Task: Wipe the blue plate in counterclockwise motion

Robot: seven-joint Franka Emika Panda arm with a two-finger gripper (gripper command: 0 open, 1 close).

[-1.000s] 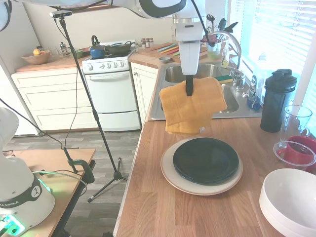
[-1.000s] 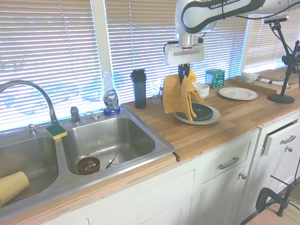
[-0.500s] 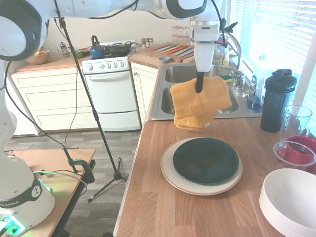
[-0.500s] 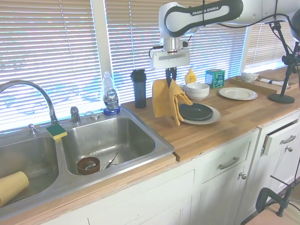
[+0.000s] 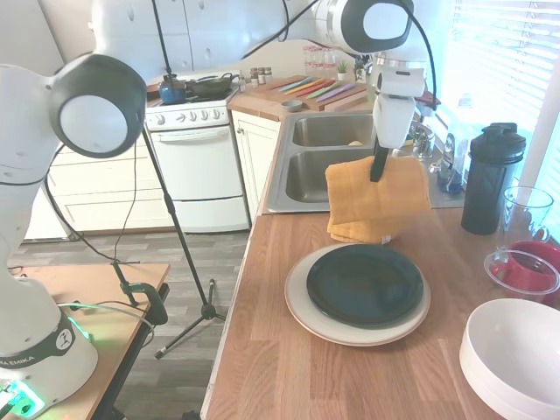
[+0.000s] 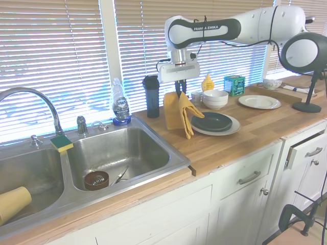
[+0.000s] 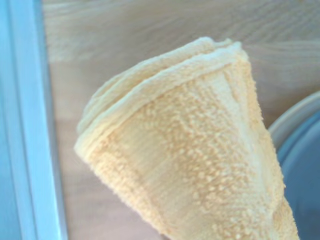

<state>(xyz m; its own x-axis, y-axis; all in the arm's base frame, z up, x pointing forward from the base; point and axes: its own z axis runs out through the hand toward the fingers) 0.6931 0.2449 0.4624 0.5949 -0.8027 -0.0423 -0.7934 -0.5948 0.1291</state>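
Observation:
My gripper needs to let go of the yellow towel on the wooden counter point(image 6: 169, 124) point(image 7: 150, 155) between the steel sink and the stacked plates.
The blue plate point(image 5: 365, 284) point(image 6: 214, 121), dark and glossy, rests on a larger beige plate point(image 5: 302, 312) point(image 6: 230, 130) on the wooden counter. My gripper point(image 5: 380, 168) point(image 6: 179, 93) hangs above the counter between the sink and the plates, shut on a folded yellow towel point(image 5: 378, 198) point(image 6: 178, 113). The towel dangles beside the plates' sink-side edge, off the blue plate. In the wrist view the towel point(image 7: 190, 160) fills the middle, with the beige plate's rim point(image 7: 290, 120) and the blue plate point(image 7: 307, 175) at one side.
A steel double sink point(image 5: 328, 162) point(image 6: 110, 155) lies beyond the towel. A black shaker bottle point(image 5: 492, 178) point(image 6: 152, 96), a glass point(image 5: 528, 210), a red mug point(image 5: 530, 271) and stacked white bowls point(image 5: 516, 354) point(image 6: 215, 98) stand around the plates. A white plate point(image 6: 259, 101) sits farther along the counter.
The arm has carried the towel away from over the plates, toward the sink and window side, and a little lower. The plates have stayed put.

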